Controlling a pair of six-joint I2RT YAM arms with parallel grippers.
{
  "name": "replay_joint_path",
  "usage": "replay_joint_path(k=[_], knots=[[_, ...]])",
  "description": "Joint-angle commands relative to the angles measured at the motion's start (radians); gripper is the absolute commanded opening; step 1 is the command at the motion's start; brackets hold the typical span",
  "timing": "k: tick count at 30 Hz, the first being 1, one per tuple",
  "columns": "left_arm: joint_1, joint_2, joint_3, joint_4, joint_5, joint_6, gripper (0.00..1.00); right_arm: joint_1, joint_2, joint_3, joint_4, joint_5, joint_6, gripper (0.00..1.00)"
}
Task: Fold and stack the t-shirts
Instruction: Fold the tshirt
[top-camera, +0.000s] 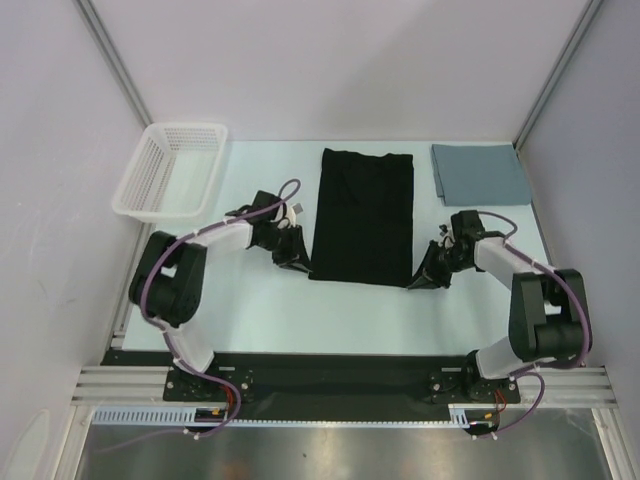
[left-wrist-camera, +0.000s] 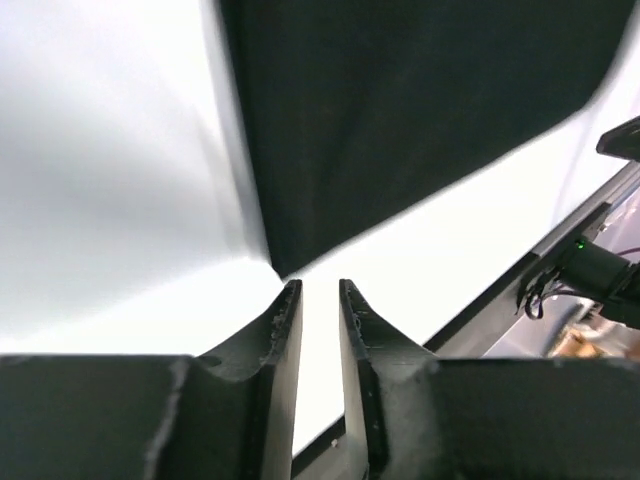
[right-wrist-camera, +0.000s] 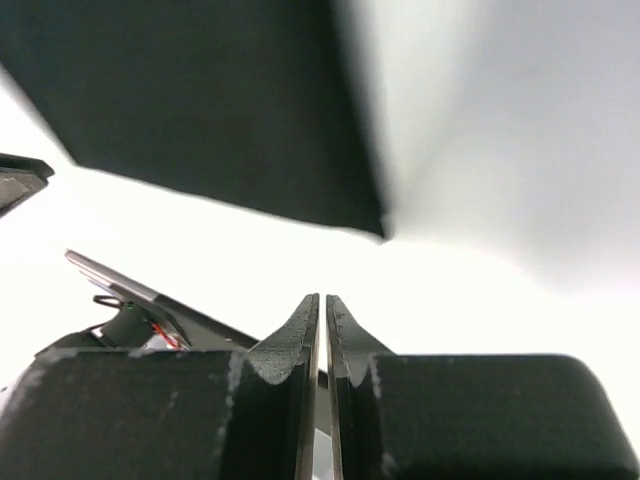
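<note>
Next, I open my left gripper's empty, nearly closed fingers wide and tilt lower to pinch that corner (top-camera: 313, 277), because they stop short of the black t-shirt's near corner.
The black t-shirt (top-camera: 362, 215) lies folded into a long upright rectangle in the middle of the table. The slate grey-blue t-shirt (top-camera: 480, 173) lies folded flat at the back right. My left gripper (top-camera: 297, 265) is at the black shirt's near left corner, low over the table. In the left wrist view (left-wrist-camera: 320, 285) its jaws stand a little apart and empty, just short of the shirt's corner (left-wrist-camera: 400, 110). My right gripper (top-camera: 415, 285) is at the near right corner. In the right wrist view (right-wrist-camera: 322, 298) its jaws are closed on nothing, short of the black shirt (right-wrist-camera: 200, 100).
A white mesh basket (top-camera: 170, 170) stands at the back left, beyond the left arm. The table's near edge with the black rail (top-camera: 330, 375) runs in front of both grippers. Grey walls close in the left, back and right sides.
</note>
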Motion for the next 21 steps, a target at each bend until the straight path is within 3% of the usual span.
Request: replay_joint_path(k=[1, 6, 9, 11, 15, 19, 21], knots=[[-0.020, -0.166, 0.034, -0.066, -0.054, 0.050, 0.27, 0.018, -0.102, 0.090, -0.051, -0.017, -0.001, 0.11], [-0.058, -0.111, 0.071, 0.051, 0.095, -0.063, 0.27, 0.053, 0.028, 0.176, 0.057, -0.091, 0.102, 0.12], [-0.048, 0.002, 0.013, 0.265, 0.171, -0.248, 0.23, 0.053, 0.126, 0.211, 0.115, -0.100, 0.096, 0.11], [-0.039, 0.068, -0.008, 0.336, 0.168, -0.277, 0.21, 0.044, 0.171, 0.217, 0.104, -0.091, 0.062, 0.12], [-0.033, 0.113, -0.039, 0.312, 0.116, -0.193, 0.12, 0.013, 0.229, 0.130, 0.098, -0.089, -0.030, 0.12], [-0.022, 0.063, -0.086, 0.215, 0.055, -0.103, 0.10, -0.048, 0.116, 0.006, 0.066, -0.030, -0.068, 0.12], [-0.022, -0.034, -0.114, 0.186, 0.027, -0.064, 0.12, -0.069, 0.053, -0.020, 0.025, 0.016, -0.088, 0.12]])
